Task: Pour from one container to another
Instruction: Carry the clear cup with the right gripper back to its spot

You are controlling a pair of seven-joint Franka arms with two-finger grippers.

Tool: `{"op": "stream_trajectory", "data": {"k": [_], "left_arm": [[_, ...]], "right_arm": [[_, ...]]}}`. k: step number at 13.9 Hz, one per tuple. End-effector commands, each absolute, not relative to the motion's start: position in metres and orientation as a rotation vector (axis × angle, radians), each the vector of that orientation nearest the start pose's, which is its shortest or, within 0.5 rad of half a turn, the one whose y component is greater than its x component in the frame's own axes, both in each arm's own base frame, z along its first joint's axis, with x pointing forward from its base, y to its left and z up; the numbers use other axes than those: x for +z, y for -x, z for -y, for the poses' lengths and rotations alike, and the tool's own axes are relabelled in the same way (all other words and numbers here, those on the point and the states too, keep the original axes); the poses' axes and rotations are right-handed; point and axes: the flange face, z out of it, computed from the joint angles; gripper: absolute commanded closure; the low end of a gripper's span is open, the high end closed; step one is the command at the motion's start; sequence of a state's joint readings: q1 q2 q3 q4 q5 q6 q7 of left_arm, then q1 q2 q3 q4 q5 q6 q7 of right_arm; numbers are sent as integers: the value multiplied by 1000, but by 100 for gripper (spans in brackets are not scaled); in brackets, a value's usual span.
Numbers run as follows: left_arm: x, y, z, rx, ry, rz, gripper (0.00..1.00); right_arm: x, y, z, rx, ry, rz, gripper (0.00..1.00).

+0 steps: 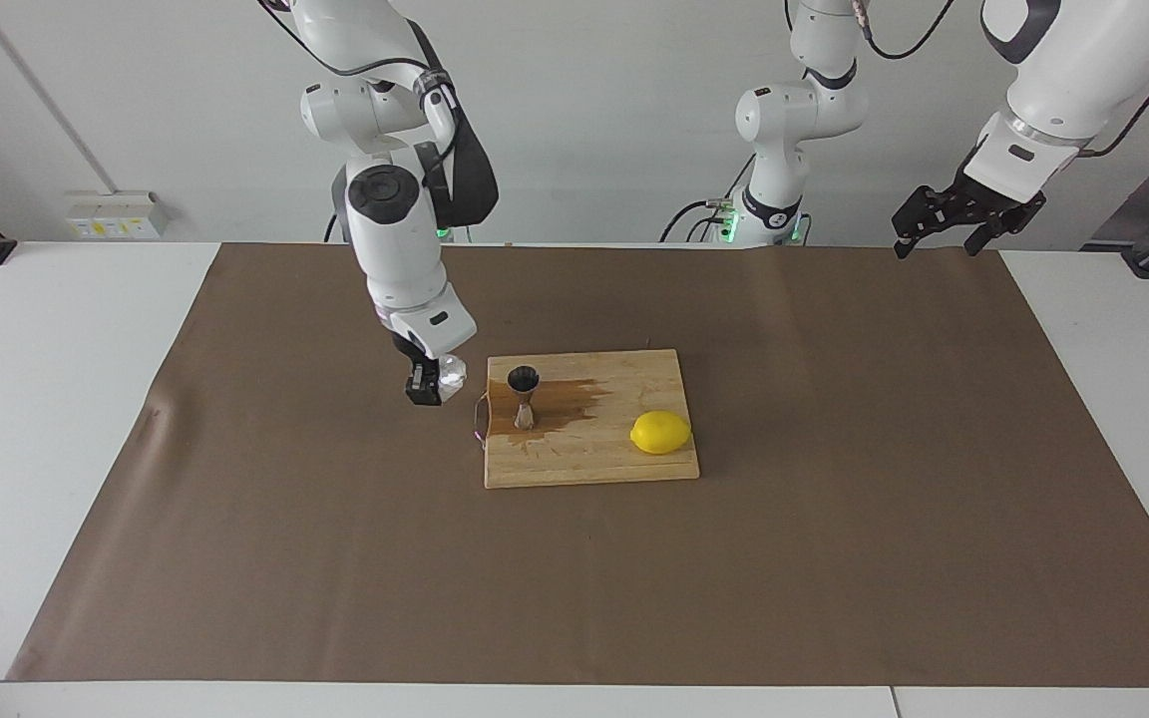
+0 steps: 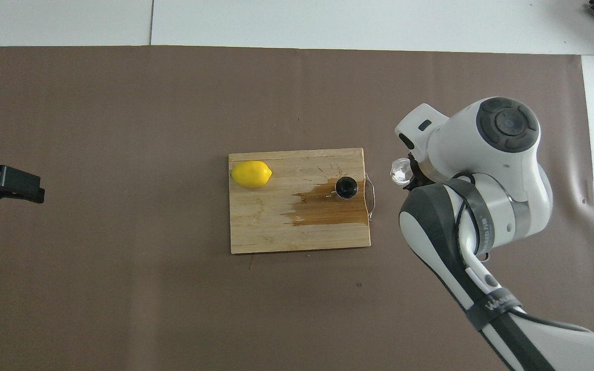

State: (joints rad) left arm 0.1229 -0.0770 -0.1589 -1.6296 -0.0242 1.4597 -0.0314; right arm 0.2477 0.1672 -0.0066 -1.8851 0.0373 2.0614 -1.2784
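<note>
I need to release the clear faceted cup from my right gripper on the brown mat, well out (image 2: 469,198) past the board's metal handle.
The clear faceted cup (image 1: 449,372) (image 2: 400,171) is held by my right gripper (image 1: 428,386), which is shut on it. The cup hangs low over the brown mat, just off the board's handle end, toward the right arm's end of the table. It does not touch the mat. The steel jigger (image 1: 523,396) (image 2: 346,187) stands upright on the wooden cutting board (image 1: 624,461) (image 2: 261,229), in a dark wet stain (image 1: 567,399). My left gripper (image 1: 946,227) (image 2: 5,183) waits open, raised over the mat's edge at the left arm's end.
A yellow lemon (image 1: 660,432) (image 2: 250,173) lies on the board at the end toward the left arm. A metal handle (image 2: 372,198) sticks out of the board's end by the jigger. The brown mat (image 1: 834,558) covers most of the table.
</note>
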Motion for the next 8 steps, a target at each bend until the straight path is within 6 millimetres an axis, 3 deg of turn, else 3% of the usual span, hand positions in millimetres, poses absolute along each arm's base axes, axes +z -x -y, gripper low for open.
{"op": "stream_trajectory", "data": {"k": [1,5,8], "left_arm": [[629,-509,24,146,3127,-3,0],[630,-508,24,143,3127,-5,0],[630,-508,24,143,3127,-5,0]], "right_arm": [[408,-585,-99,-113,2181,2075,100],[385,-577,-11,-259,2088,1988,100],[356,-567,33,-394,2017,1968,100]]}}
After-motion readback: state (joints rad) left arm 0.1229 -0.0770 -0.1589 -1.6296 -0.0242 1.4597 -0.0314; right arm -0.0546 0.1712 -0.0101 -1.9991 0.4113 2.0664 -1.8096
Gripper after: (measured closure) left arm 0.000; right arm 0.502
